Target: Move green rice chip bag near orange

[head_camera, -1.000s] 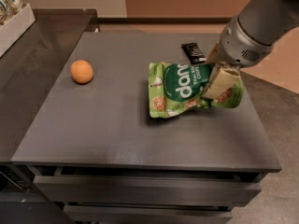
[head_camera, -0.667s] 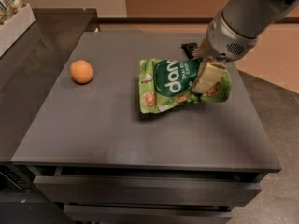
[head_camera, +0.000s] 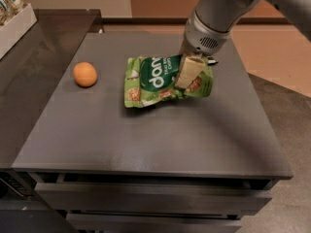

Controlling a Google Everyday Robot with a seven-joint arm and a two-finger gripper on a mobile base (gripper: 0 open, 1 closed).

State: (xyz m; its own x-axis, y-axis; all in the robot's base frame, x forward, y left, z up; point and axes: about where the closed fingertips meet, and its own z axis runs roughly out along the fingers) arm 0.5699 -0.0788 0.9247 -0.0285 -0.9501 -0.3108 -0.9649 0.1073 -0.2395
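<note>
Next, I release the green rice chip bag, now hanging just above the table, from my gripper on the grey table (head_camera: pixel 138 77) close beside the orange, away from the small dark object.
The green rice chip bag (head_camera: pixel 155 81) is a light-green pouch with a dark green oval and white "dang" lettering. It hangs just above the grey table top, near its middle. My gripper (head_camera: pixel 187 74) is shut on the bag's right part, with a cream finger (head_camera: pixel 189 71) lying across its front. The orange (head_camera: pixel 85 74) sits on the table to the left, about a third of a bag's width from the bag's left edge.
The grey table (head_camera: pixel 146 144) has drawers along its front edge. A darker counter (head_camera: pixel 29 72) adjoins it on the left, with a white tray of packets (head_camera: pixel 12 13) at the far left corner. A small dark object (head_camera: pixel 212 60) peeks out behind the gripper.
My gripper has carried the bag to the left, toward the orange. The black bar that showed behind the bag is now mostly hidden by the arm.
</note>
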